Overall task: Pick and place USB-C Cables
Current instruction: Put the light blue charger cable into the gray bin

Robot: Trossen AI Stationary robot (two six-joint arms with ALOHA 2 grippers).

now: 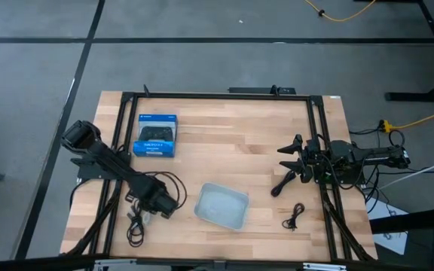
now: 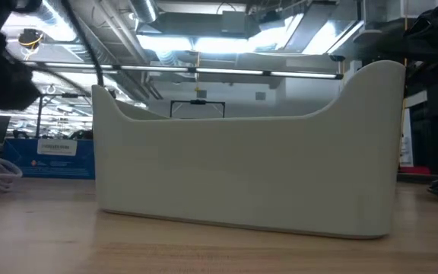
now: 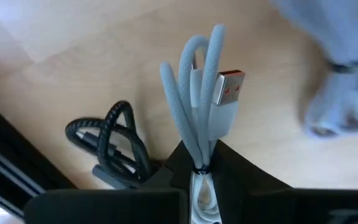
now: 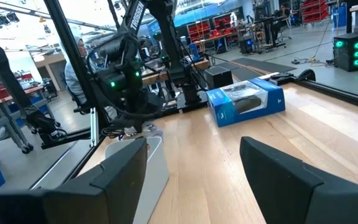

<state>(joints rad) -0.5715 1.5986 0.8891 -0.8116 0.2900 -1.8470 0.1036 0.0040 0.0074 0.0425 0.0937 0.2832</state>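
Note:
The robot's left gripper needs to release the pale cable bundle on the grey tray's bottom, toward its far edge [image 1: 232, 202].
The pale silvery-white cable bundle [image 3: 199, 93] sticks out past the fingers of my left gripper [image 3: 197, 167], which is shut on it, just left of the grey tray [image 1: 221, 205]. One black cable bundle [image 3: 107, 146] lies flat on the table beside that gripper, near the left rail [image 1: 136, 226]. The other black bundle [image 1: 294, 217] lies right of the tray. My right gripper [image 4: 194, 180] hovers open over the table's right side [image 1: 292, 159], touching nothing. My left gripper pinches the pale bundle between its two fingers at the tied waist of the coil [image 3: 197, 163]. The loops and the white plug with its orange tongue [image 3: 229, 87] stand out beyond the fingertips. Whether the bundle hangs clear of the table, I cannot tell.
A blue game-controller box [image 1: 157, 135] lies at the far left of the table. Black frame rails [image 1: 119, 150] run along the left and right sides. Bare wood lies between the box and my right gripper. The tray [image 2: 242, 152] fills the low view.

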